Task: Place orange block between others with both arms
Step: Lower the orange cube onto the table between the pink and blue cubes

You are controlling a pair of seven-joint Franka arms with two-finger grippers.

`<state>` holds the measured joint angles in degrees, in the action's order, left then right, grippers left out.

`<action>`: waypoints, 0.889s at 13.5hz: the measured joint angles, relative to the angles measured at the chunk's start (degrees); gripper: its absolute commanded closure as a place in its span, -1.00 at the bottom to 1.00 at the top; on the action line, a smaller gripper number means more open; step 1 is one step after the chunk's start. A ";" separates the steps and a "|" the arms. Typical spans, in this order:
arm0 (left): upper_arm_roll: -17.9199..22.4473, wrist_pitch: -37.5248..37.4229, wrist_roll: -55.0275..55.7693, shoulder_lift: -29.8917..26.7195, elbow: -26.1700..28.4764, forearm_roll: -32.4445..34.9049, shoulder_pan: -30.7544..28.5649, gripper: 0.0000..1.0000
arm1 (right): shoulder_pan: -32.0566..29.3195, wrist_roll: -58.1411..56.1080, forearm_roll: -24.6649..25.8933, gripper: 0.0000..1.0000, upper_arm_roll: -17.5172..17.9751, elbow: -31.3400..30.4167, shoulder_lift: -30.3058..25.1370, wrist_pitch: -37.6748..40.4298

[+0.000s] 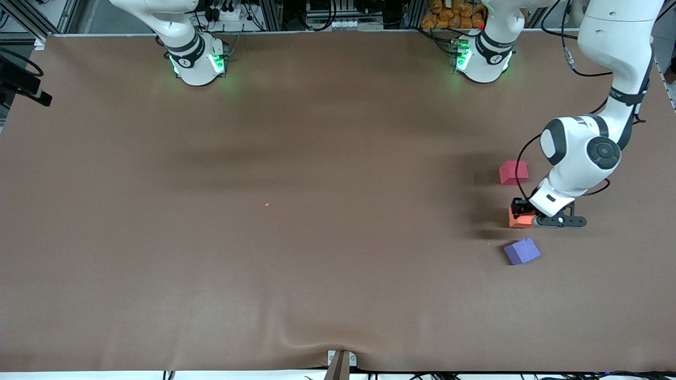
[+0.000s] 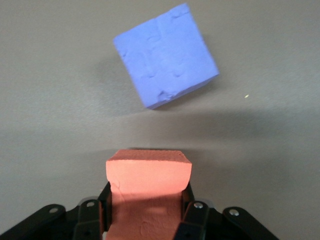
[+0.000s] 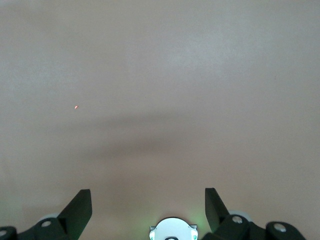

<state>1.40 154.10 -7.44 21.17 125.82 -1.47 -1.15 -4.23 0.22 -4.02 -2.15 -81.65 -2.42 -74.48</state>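
Note:
The robot's left gripper needs to release the orange block on the brown cloth [image 1: 518, 212] between the red-pink cube and the purple-blue cube.
My left gripper [image 1: 520, 213] is shut on the orange block [image 1: 518, 219], low at the brown cloth. The block sits in the gap between the red-pink cube [image 1: 513, 172] and the purple-blue cube [image 1: 522, 251]. In the left wrist view the orange block [image 2: 149, 175] fills the space between the left gripper's [image 2: 147, 194] black fingers, and the purple-blue cube [image 2: 165, 55] lies apart from it, turned at an angle. The right gripper [image 3: 148, 207] is open over bare cloth with nothing between its fingers; in the front view that arm's base [image 1: 198, 60] and, at the left edge, part of its black gripper show.
Brown cloth [image 1: 317, 158] covers the whole table. A tiny orange speck [image 1: 266, 204] lies mid-table, and the speck [image 3: 75, 107] shows in the right wrist view too. The cloth has a fold at the edge nearest the front camera [image 1: 340, 352]. The left arm's base [image 1: 481, 57] stands at the top edge.

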 measured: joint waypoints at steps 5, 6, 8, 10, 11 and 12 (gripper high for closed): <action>-0.91 0.08 -0.25 0.00 0.29 0.00 -0.11 1.00 | 0.00 0.00 0.00 -1.00 0.01 0.00 0.00 0.00; -1.12 0.08 -0.25 0.00 0.31 0.00 -0.11 1.00 | 0.00 0.00 0.00 -1.00 0.01 0.00 0.00 0.00; -1.44 0.08 -0.25 0.00 0.46 0.00 -0.11 1.00 | 0.00 0.00 0.00 -1.00 0.01 0.00 0.00 0.00; -1.48 0.35 -0.25 0.01 0.74 0.00 -0.11 1.00 | 0.00 0.00 0.00 -1.00 0.01 0.00 0.00 0.00; -1.48 0.83 -0.25 0.06 0.96 0.00 -0.11 1.00 | 0.00 0.00 0.00 -1.00 0.01 0.00 0.00 0.00; -1.48 1.17 -0.25 0.13 1.13 0.00 -0.11 1.00 | 0.00 0.00 0.00 -1.00 0.01 0.00 0.00 0.00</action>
<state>-0.08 155.27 -7.68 21.30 126.95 -1.46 -1.26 -4.23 0.22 -4.02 -2.15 -81.65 -2.42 -74.48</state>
